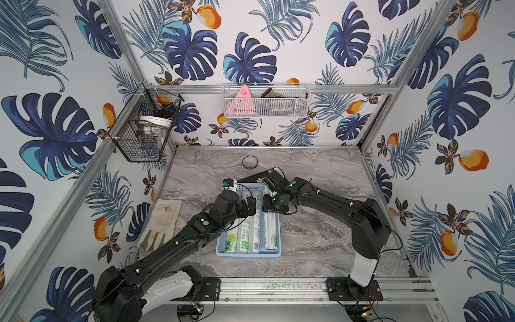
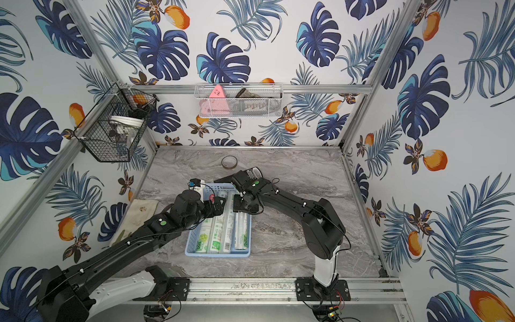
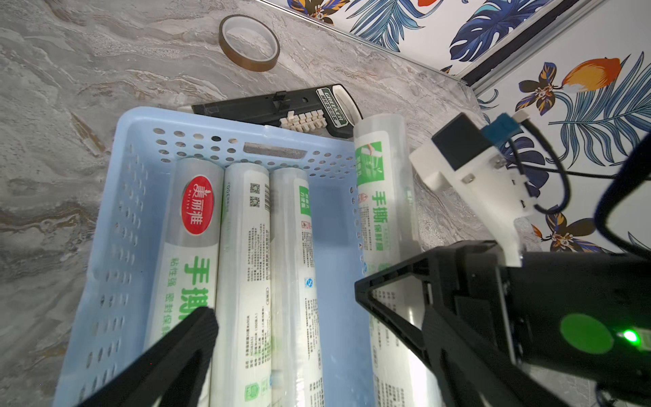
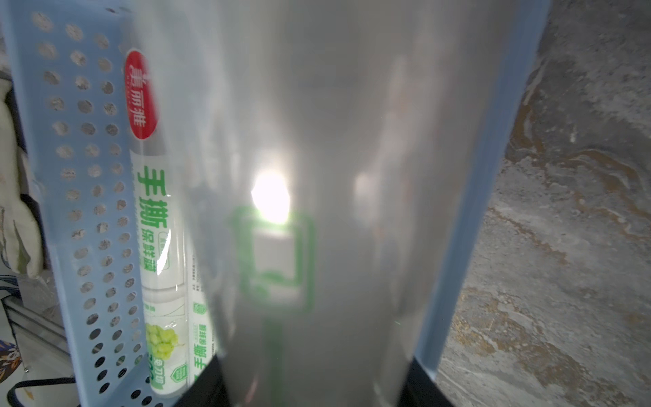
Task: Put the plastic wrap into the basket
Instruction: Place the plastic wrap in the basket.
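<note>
I should release my right gripper's plastic wrap roll in the basket's open part (image 1: 266, 224) beside the lying rolls.
The light-blue basket (image 1: 248, 254) (image 2: 217, 254) stands mid-table. Three rolls of plastic wrap (image 1: 245, 237) (image 3: 243, 264) lie side by side in it. My right gripper (image 1: 271, 196) (image 4: 313, 382) is shut on another roll of plastic wrap (image 1: 271, 231) (image 3: 384, 211). That roll slants along the basket's right side, its far end raised over the rim (image 3: 141, 119). It fills the right wrist view as a blur. My left gripper (image 1: 250, 207) (image 3: 317, 324) hangs open over the lying rolls, holding nothing.
Behind the basket lie a black cutter tool (image 1: 256, 175) and a ring of tape (image 1: 250, 162). A worn glove (image 1: 163, 220) lies at the left. A black wire basket (image 1: 145, 122) and a white mesh basket (image 1: 264, 101) hang on the walls.
</note>
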Robot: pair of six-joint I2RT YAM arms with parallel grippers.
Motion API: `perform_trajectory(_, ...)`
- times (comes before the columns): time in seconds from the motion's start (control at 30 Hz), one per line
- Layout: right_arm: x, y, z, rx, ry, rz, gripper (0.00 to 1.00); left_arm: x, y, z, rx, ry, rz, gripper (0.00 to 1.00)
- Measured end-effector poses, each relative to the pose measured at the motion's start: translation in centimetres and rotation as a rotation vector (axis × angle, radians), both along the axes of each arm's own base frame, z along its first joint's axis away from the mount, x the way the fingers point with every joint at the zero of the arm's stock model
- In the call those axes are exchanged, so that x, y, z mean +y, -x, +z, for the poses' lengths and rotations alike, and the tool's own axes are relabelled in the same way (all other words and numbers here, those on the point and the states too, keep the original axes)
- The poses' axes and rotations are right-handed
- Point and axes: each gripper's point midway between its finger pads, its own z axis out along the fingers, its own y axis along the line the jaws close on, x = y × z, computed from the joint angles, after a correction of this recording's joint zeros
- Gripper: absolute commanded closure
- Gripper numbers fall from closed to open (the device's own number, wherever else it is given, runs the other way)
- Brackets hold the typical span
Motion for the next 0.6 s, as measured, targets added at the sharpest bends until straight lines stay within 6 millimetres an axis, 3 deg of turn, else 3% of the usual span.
perform_trajectory(0.37, 0.4, 0.5, -2.8, 0.047, 0.058, -0.025, 0.6, -0.1, 0.1, -0.5, 0.03, 0.001, 0.001, 0.01)
perform_trajectory(0.6, -0.1, 0.9, -3.2, 0.046, 0.077, -0.067, 0.59, 0.0, 0.0, -0.5, 0.032, 0.002, 0.002, 0.01)
